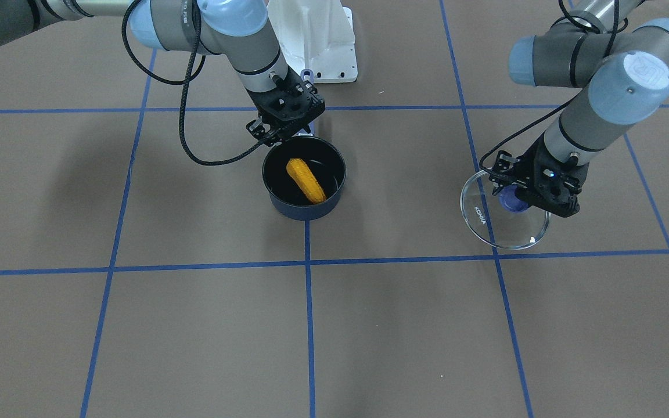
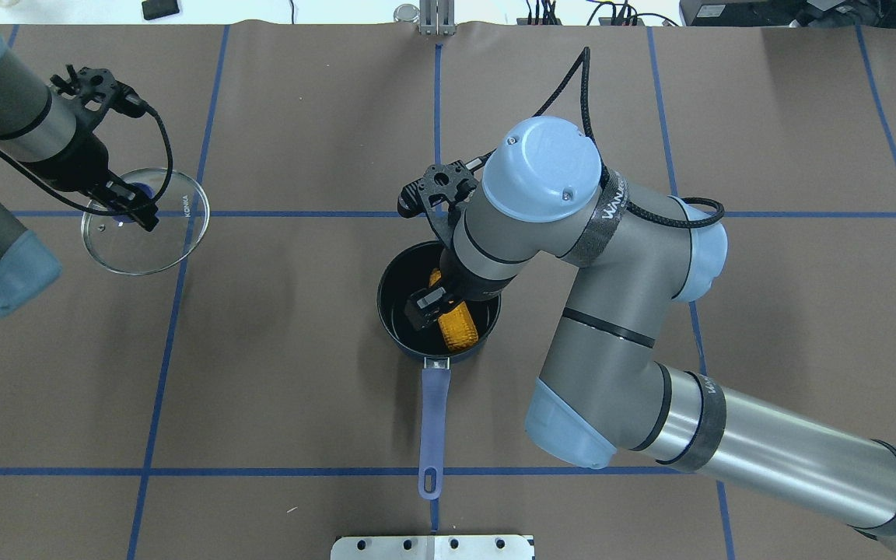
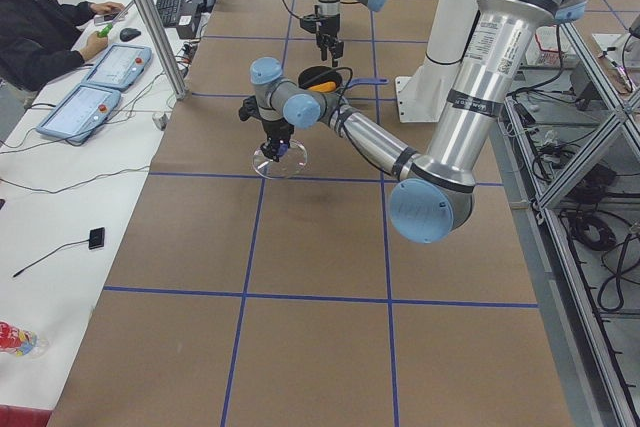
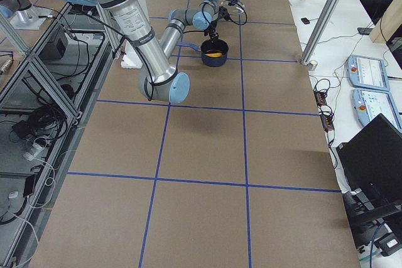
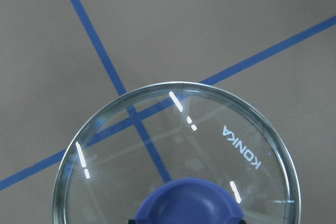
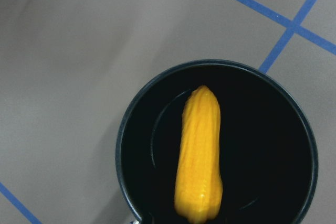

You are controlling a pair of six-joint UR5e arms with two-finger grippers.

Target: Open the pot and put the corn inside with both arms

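Note:
My left hand will set the glass lid on the brown table (image 1: 535, 197) near the blue tape crossing, clear of the lines.
The dark navy pot (image 1: 334, 196) stands open at the table's middle, its lavender handle (image 2: 434, 412) pointing toward the robot. The yellow corn (image 1: 305, 180) lies inside it on the black bottom, and also shows in the right wrist view (image 6: 199, 156). My right gripper (image 2: 431, 302) hovers over the pot, open, just above the corn and apart from it. My left gripper (image 2: 137, 208) is shut on the blue knob (image 5: 189, 203) of the glass lid (image 2: 176, 233), which is off to the left, well above the table surface.
The robot's white base plate (image 2: 432, 547) sits at the near table edge behind the pot handle. Blue tape lines grid the brown table cover. An operator (image 3: 40, 27) sits at a side desk beyond the table.

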